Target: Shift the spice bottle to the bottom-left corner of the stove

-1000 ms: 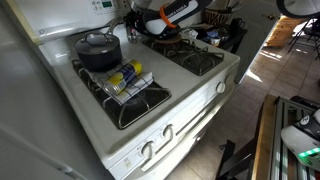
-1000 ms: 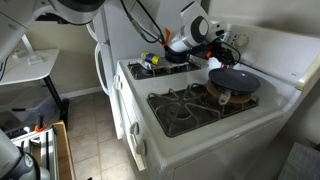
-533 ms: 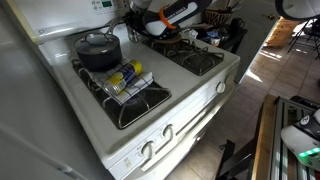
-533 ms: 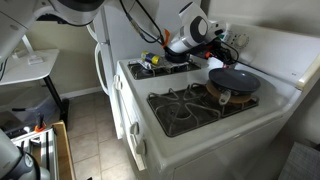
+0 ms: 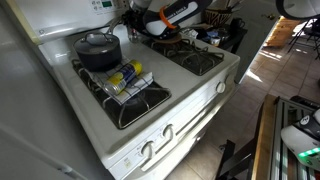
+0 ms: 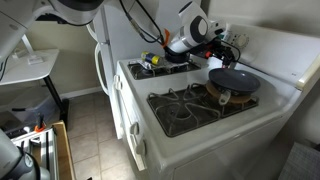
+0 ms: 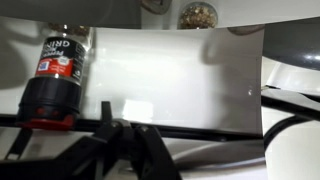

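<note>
My gripper should stay closed on the spice bottle, which it already holds by its dark cap [image 7: 50, 99], and carry the bottle across the stove toward the side with the dark pot.
The spice bottle [image 7: 55, 85] shows at the left of the wrist view, dark with a red band and a white-lettered label, against the white back panel of the stove. The picture seems to be upside down. The stove [image 5: 195, 90] is white with black grates and shows in both exterior views [image 6: 205, 135]. My gripper [image 5: 137, 24] hovers over the rear of the stove near the back panel, also seen in an exterior view [image 6: 216, 42]. Its jaws are too small and dark to read. I can make out the bottle by the gripper in an exterior view.
A dark lidded pot [image 5: 98, 48] sits on a rear burner, also in an exterior view [image 6: 232, 82]. A yellow-and-blue object [image 5: 125, 77] lies on a front burner grate [image 6: 150, 65]. Clutter stands beside the stove [image 5: 205, 38]. White knobs [image 5: 147, 150] line the front.
</note>
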